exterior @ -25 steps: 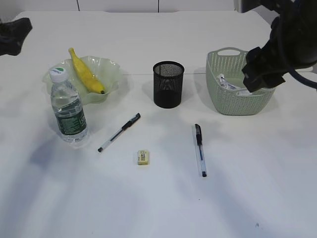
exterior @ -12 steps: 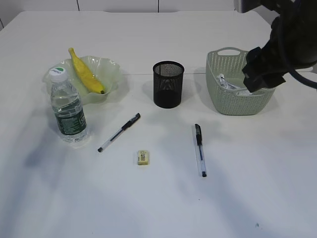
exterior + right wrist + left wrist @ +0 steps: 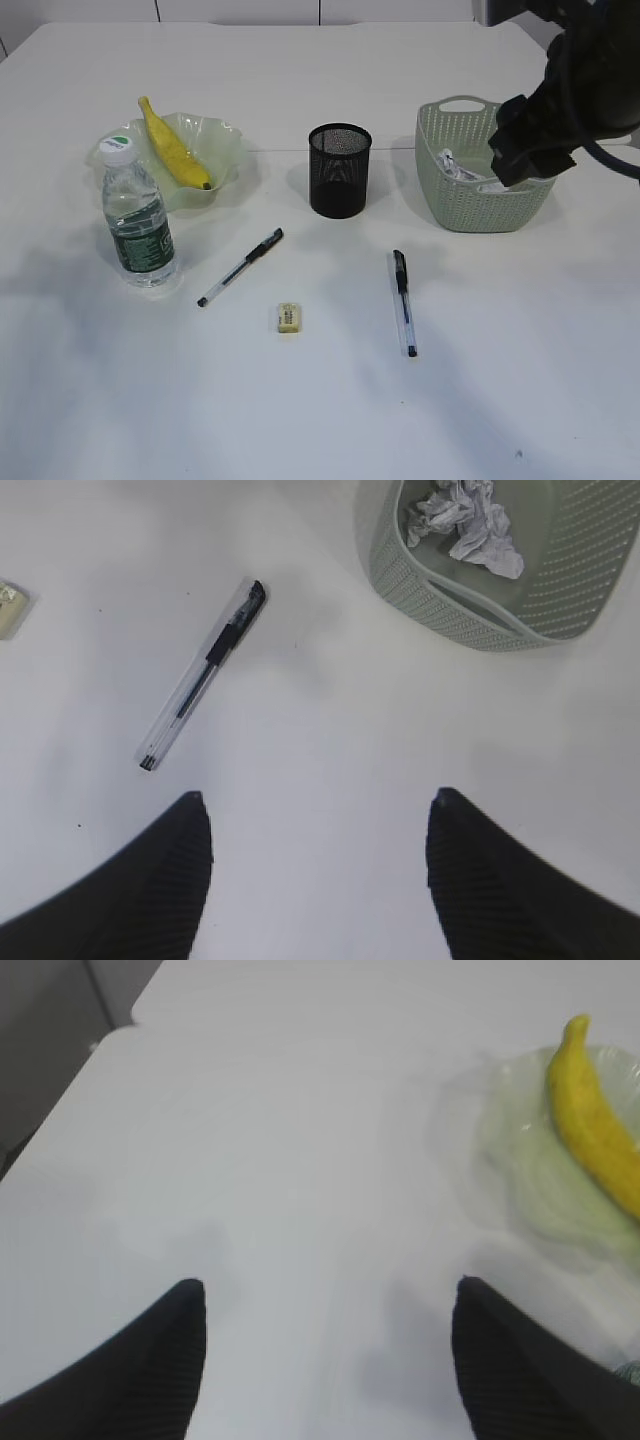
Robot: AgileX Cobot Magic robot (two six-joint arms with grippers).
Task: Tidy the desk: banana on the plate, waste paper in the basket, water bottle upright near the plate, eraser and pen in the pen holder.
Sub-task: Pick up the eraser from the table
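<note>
The eraser belongs in the pen holder, so next my right gripper closes on the long sides of the eraser (image 3: 289, 317) (image 3: 8, 607) lying between the pens.
The banana (image 3: 172, 148) lies in the pale green plate (image 3: 229, 136). Beside the plate, the water bottle (image 3: 138, 225) stands upright. One pen (image 3: 240, 266) and a second pen (image 3: 403, 300) lie flat on the desk (image 3: 320, 420), with the eraser (image 3: 288, 317) between them. The black pen holder (image 3: 340, 170) stands mid-table. Crumpled waste paper (image 3: 460, 168) sits inside the basket (image 3: 470, 200). My left gripper (image 3: 328, 1285) is open over bare desk, left of the plate (image 3: 520, 1175) and banana (image 3: 595, 1125). My right gripper (image 3: 315, 800) is open above the desk, with a pen (image 3: 200, 675) and the basket (image 3: 470, 610) ahead of it.
The right arm (image 3: 560, 90) hangs over the basket's right side in the exterior view. The desk's far left edge (image 3: 110, 1035) shows in the left wrist view. The eraser (image 3: 8, 608) peeks in at the left edge of the right wrist view.
The left arm has drawn back out of the exterior view at the far left, and its shadow on the desk has faded. The right arm has not moved.
</note>
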